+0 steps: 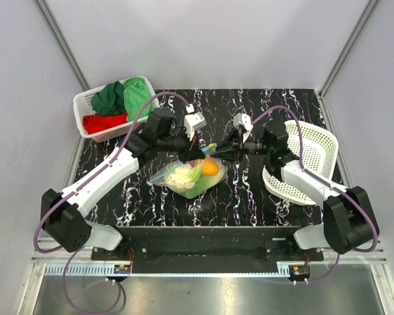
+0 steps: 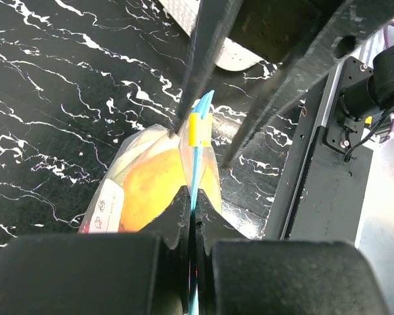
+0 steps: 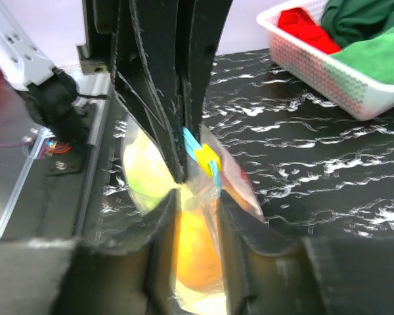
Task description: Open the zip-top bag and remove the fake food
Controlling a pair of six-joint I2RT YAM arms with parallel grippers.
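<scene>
The bag's zip is in my left gripper behind the yellow slider, so next I shift that grip onto the slider itself [image 2: 200,130] before I pull the bag open.
The clear zip-top bag [image 1: 189,176] lies mid-table, its teal zip strip [image 2: 196,167] raised on edge. Inside it I see a round orange piece [image 1: 210,168], a pale cabbage-like piece [image 1: 180,176] and a green leafy piece [image 1: 196,172]. My left gripper [image 2: 192,197] is shut on the zip strip, just behind the yellow slider [image 2: 196,130]. My right gripper [image 3: 197,203] is open, with its fingers on either side of the bag's end by the slider [image 3: 207,157]. The orange piece [image 3: 196,249] shows between them. In the top view the grippers meet over the bag's far edge.
A white basket [image 1: 85,105] with green and red cloths stands at the back left and also shows in the right wrist view [image 3: 328,72]. An empty white mesh basket [image 1: 312,154] leans at the right. The table's front rail [image 2: 315,190] is close.
</scene>
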